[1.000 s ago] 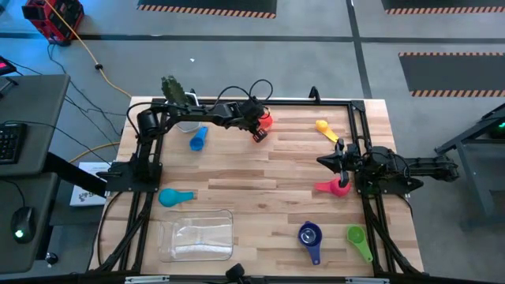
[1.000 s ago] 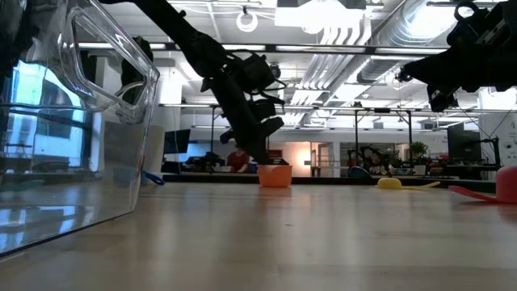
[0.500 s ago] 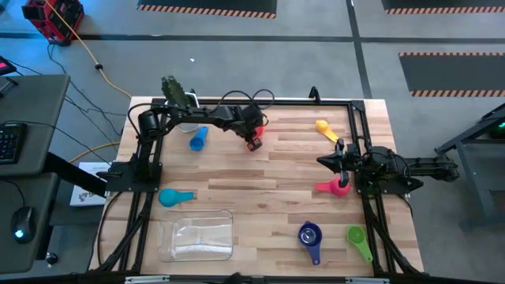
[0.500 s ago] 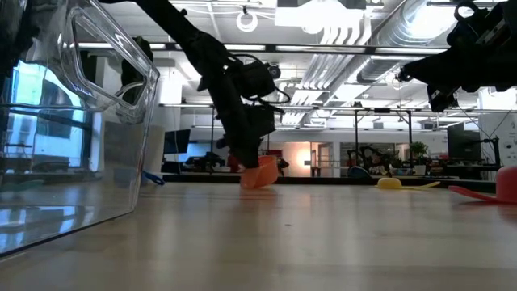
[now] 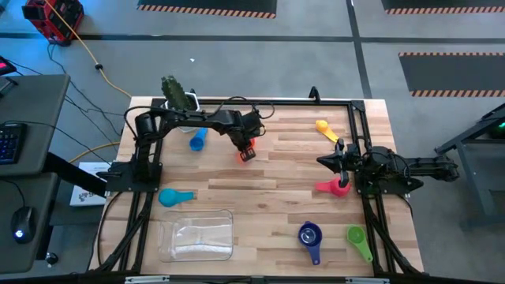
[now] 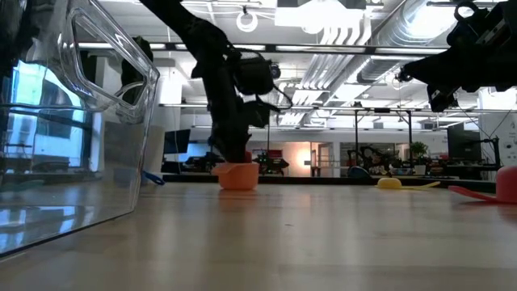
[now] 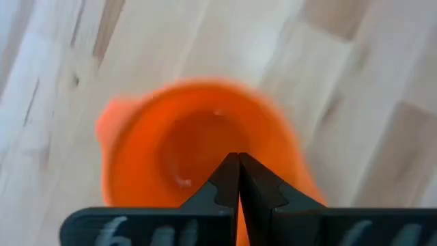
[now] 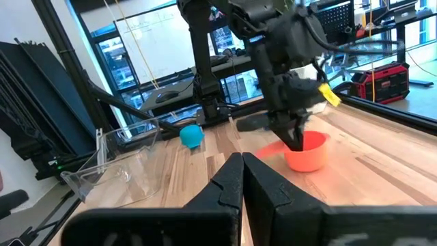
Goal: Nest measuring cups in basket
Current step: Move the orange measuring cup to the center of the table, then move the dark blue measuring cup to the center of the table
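Next, my right gripper moves to the dark blue cup near the green cup and closes on the dark blue cup's rim [image 5: 304,227].
My left gripper [image 5: 245,149] is shut on the orange measuring cup [image 5: 248,155], in the far middle of the table; the low view shows the cup [image 6: 237,175] upright under the fingers. The right gripper [image 5: 321,160] is shut and holds nothing, hovering just beyond the red cup [image 5: 336,188]. Resting on the table are the yellow cup [image 5: 324,127], blue cup [image 5: 197,140], light blue cup [image 5: 175,196], dark blue cup [image 5: 309,236] and green cup [image 5: 358,240]. The clear basket [image 5: 197,234] sits at the near left. My left gripper pinches the orange cup's wall at the rim [image 7: 290,188], with orange showing between the shut fingers [image 7: 215,188]. The fingers come down from above [image 8: 293,137]. The cup stays upright at table height; whether its base touches the wood, I cannot tell.
A white pot with a cactus [image 5: 177,96] stands at the far left corner. Black frame rails [image 5: 359,118] run along the table's sides. In the low view the basket wall [image 6: 89,121] looms at the near left. Bare wood lies between the basket and the dark blue cup.
The left gripper has carried the orange cup toward the table's near edge and leftward, away from the far rail. The cup tilted partway along and now stands upright again. The right arm has kept still.
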